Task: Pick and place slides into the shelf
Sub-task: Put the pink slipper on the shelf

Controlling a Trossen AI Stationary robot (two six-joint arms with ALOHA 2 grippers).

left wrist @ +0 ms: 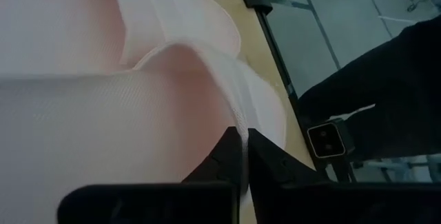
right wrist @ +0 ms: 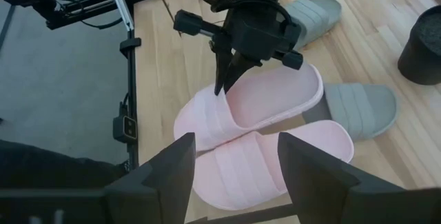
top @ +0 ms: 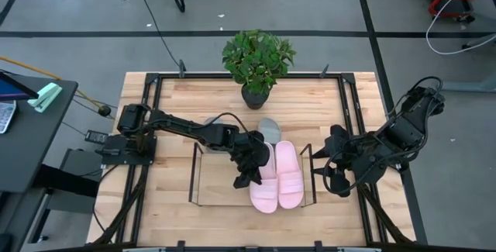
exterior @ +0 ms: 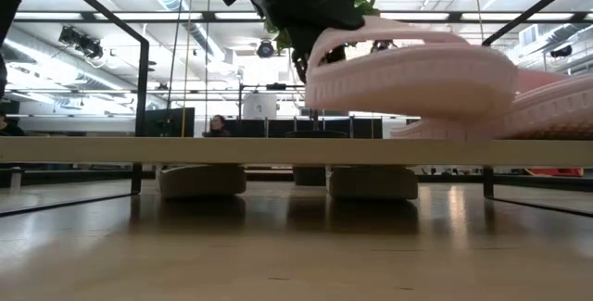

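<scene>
My left gripper's pink slide tilts above the shelf's board; next I lower it flat, then nudge it straight by its strap [top: 266, 189].
Two pale pink slides lie side by side on the shelf's [top: 194, 176] light board [exterior: 185, 149]. My left gripper [top: 244, 176] reaches in from the table's left and is shut on the left one [top: 263, 184], which the low view shows tilted above the board [exterior: 408, 74]. The other pink slide [top: 289, 173] lies flat to its right. Two grey slides [right wrist: 362, 103] [right wrist: 313, 14] rest sole-down on the table beyond the shelf. My right gripper [right wrist: 236, 141] hovers open at the shelf's right end [top: 319, 163], touching nothing. My left gripper pinches the pink slide's wide strap by its thin edge [left wrist: 242, 131] between the two fingers [left wrist: 265, 160]. The fingers come from above, pointing down [right wrist: 222, 85]. The slide is tilted, its left end raised off the board [exterior: 320, 69]; whether its other end rests on anything does not show.
A potted plant [top: 257, 58] stands at the table's far edge behind the shelf. The shelf's thin black wire frame [top: 308, 153] rises at both ends. Black rails [top: 353, 105] frame the wooden table. The board left of the pink slides [top: 217, 182] is bare.
</scene>
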